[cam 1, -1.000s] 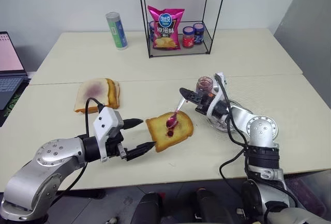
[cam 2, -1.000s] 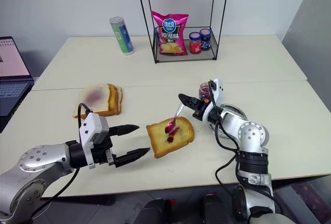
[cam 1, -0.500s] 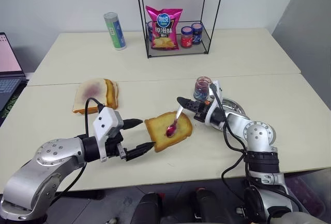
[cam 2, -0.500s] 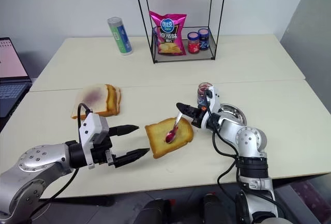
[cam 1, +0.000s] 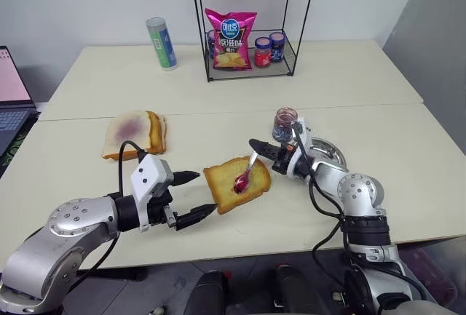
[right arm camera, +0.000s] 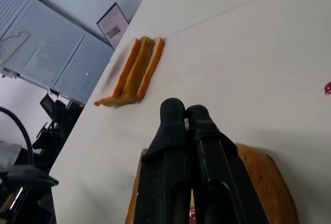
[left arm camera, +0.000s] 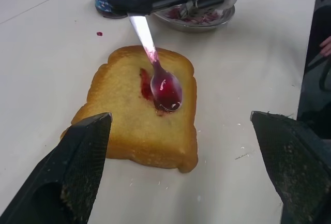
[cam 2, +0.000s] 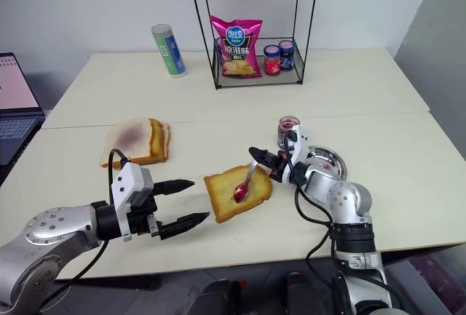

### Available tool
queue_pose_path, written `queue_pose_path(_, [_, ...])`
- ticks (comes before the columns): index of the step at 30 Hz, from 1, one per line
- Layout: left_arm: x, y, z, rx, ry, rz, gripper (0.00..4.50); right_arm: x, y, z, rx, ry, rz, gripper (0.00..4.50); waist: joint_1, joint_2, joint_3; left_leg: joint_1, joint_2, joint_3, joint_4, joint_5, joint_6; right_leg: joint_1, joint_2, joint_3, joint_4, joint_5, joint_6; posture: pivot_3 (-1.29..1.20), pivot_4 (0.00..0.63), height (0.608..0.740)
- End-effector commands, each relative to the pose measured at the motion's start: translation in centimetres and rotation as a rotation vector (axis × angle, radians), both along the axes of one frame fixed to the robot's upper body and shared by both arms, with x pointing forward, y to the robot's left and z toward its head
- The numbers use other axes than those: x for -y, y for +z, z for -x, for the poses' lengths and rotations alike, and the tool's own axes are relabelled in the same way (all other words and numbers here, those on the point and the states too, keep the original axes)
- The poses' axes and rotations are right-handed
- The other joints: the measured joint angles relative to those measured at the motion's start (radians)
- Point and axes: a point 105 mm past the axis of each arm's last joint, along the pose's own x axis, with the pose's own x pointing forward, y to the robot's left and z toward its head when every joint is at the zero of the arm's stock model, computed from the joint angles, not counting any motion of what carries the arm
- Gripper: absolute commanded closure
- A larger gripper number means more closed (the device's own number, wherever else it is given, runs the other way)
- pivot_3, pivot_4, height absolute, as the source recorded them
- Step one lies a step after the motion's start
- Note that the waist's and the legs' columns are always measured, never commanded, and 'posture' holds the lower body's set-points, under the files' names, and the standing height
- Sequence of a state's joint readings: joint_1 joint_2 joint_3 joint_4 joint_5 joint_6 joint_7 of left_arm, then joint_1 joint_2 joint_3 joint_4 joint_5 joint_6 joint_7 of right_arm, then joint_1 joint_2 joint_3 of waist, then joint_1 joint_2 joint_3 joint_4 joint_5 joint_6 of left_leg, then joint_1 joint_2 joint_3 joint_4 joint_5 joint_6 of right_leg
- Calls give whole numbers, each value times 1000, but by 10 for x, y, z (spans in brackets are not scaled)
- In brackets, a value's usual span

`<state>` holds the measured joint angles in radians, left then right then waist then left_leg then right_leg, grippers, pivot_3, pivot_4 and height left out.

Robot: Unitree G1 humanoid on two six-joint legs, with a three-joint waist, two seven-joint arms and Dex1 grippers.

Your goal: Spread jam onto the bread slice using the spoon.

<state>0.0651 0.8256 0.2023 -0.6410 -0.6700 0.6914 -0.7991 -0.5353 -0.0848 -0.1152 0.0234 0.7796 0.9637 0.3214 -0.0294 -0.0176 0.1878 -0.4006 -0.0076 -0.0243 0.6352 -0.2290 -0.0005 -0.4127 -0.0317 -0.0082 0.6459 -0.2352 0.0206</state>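
Next, my right gripper lets go of the silvery spoon in the steel dish (cam 1: 328, 157), next to the small glass jar that holds the jam.
The golden-brown bread slice (cam 1: 227, 186) lies near the table's front, with a red jam smear (left arm camera: 145, 78) at its middle. The silvery spoon (left arm camera: 165, 87) slants down onto it, its jam-filled bowl resting on the bread. My right gripper (cam 1: 255, 145) is shut on the spoon's handle, just right of the slice. My left gripper (cam 1: 205, 193) is open at the slice's left edge, one finger to each side of the corner, not touching it. The small glass jar of jam (cam 1: 285, 121) stands behind the right gripper, beside a steel dish (cam 1: 329, 153).
Paler slices with a purple smear (cam 1: 135, 133) lie at the left. A wire rack (cam 1: 293, 31) at the back holds a pink snack bag (cam 1: 231, 38) and lidded jars (cam 1: 263, 52). A green-blue can (cam 1: 162, 43) stands beside it. A laptop (cam 1: 13, 97) sits at far left.
My right gripper has sunk slightly, bringing the spoon's bowl down onto the middle of the bread. The left gripper has kept still.
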Motion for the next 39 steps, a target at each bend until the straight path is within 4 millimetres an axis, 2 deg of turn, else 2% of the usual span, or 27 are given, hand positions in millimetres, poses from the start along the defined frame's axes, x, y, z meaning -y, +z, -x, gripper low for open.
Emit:
queue_pose_path(1, [3,10,3,44,-25,-7,0,0,12,-9,57,-49,-16,4438,0,0,0,0,0,0,0,0,0,0,0,0,0,0,0,0,150,740])
queue_pose_path(9, [4,11,2,47,-27,-7,0,2,21,-21,81,-130,-57,4438,0,0,0,0,0,0,0,0,0,0,0,0,0,0,0,0,150,740])
queue_pose_path(14, [5,13,-1,52,-31,-5,0,7,33,-24,87,-154,-128,4438,0,0,0,0,0,0,0,0,0,0,0,0,0,0,0,0,150,740])
queue_pose_path(16, [6,14,-1,53,-37,-5,0,9,38,-22,84,-140,-164,4438,0,0,0,0,0,0,0,0,0,0,0,0,0,0,0,0,150,740])
queue_pose_path(20, [9,20,-5,63,-73,1,0,18,62,-2,110,-50,-264,4438,0,0,0,0,0,-1,0,0,0,0,0,0,0,0,-1,0,150,740])
queue_pose_path(24, [20,26,-10,73,-174,-8,0,41,82,17,180,-60,-264,4438,5,0,0,0,0,-1,0,0,0,0,1,0,0,0,0,0,150,740])
queue_pose_path(27, [28,27,-14,86,-240,-19,0,56,90,24,225,-129,-226,4438,7,0,0,-1,0,-1,0,0,0,1,2,0,0,0,0,0,150,740])
queue_pose_path(30, [41,27,-17,102,-330,-35,0,79,92,25,245,-267,-171,4438,2,0,0,0,0,1,0,0,0,1,2,0,0,0,0,0,150,740])
queue_pose_path(32, [53,27,-21,119,-405,-43,0,100,90,27,260,-389,-115,4438,1,0,0,0,0,0,0,0,0,1,5,1,0,0,0,0,150,740])
queue_pose_path(36, [82,25,-34,165,-556,-58,0,156,57,29,196,-695,20,4438,13,0,0,-1,0,0,0,0,0,1,8,1,0,0,0,0,150,740])
queue_pose_path(39, [95,19,-40,186,-616,-82,0,172,38,26,169,-789,67,4438,16,-1,0,-1,0,1,0,0,0,1,9,2,-1,0,0,0,150,740])
